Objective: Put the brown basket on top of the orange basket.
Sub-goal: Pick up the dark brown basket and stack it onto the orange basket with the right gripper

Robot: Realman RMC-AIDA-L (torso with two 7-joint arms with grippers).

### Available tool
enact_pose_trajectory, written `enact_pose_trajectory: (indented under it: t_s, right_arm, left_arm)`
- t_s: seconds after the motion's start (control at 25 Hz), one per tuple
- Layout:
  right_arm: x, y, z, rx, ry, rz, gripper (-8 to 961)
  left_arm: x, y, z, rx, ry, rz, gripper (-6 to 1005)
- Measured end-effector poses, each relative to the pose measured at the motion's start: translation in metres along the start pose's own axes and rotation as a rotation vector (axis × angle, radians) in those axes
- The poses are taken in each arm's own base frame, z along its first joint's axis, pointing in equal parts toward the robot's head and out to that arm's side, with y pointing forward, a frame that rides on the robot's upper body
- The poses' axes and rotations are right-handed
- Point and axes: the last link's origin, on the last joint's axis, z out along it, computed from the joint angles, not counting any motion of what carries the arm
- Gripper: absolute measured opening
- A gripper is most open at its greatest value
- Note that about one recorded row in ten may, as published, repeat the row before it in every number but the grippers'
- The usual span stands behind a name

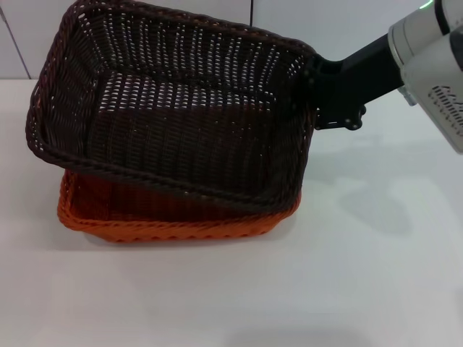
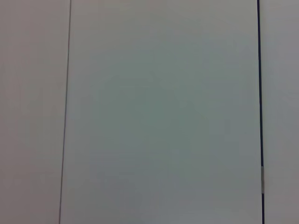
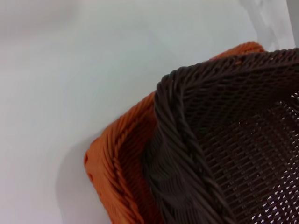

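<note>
Next, the right gripper releases the brown basket tilted inside the orange basket (image 1: pixel 158 124), with the brown basket's low corner by the orange basket's near rim.
The brown basket (image 1: pixel 181 123) hangs tilted over the orange basket (image 1: pixel 166 225). Its near edge dips into the orange one and its far side is raised. The orange basket rests on the white table and shows only along its near and left rim. My right gripper (image 1: pixel 318 94) reaches in from the right and is clamped on the brown basket's right rim, with its fingertips hidden by the weave. In the right wrist view a brown basket corner (image 3: pixel 224 140) sits just inside an orange basket corner (image 3: pixel 119 156). My left gripper is out of view.
The white table (image 1: pixel 362 275) stretches around the baskets, with a shadow to the right of them. A pale wall with panel seams (image 1: pixel 252 11) stands behind. The left wrist view shows only a pale panel (image 2: pixel 159 112) with two dark vertical seams.
</note>
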Motion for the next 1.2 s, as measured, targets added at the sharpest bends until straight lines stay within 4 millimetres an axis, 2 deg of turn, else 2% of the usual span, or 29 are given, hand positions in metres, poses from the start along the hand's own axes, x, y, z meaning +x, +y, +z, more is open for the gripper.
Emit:
enact_pose_trajectory:
  t_s: [0.28, 0.4, 0.72, 0.88, 1.2]
  right_arm:
    - [-0.003, 0.005, 0.01, -0.009, 0.005, 0.002, 157]
    - [-0.012, 0.006, 0.015, 0.026, 0.007, 0.007, 158]
    - [-0.014, 0.006, 0.017, 0.069, 0.022, 0.008, 158]
    - [-0.016, 0.009, 0.02, 0.057, 0.02, 0.009, 167]
    - [-0.024, 0.015, 0.029, 0.056, 0.042, 0.028, 186]
  left_arm:
    - [0.0, 0.0, 0.0, 0.0, 0.0, 0.0, 646]
    - [0.0, -0.001, 0.0, 0.002, -0.001, 0.0, 646]
    - [-0.001, -0.001, -0.001, 0.002, -0.003, 0.001, 645]
    - [-0.001, -0.002, -0.002, 0.004, -0.007, -0.002, 582]
    - [-0.001, -0.004, -0.003, 0.013, -0.007, -0.025, 620]
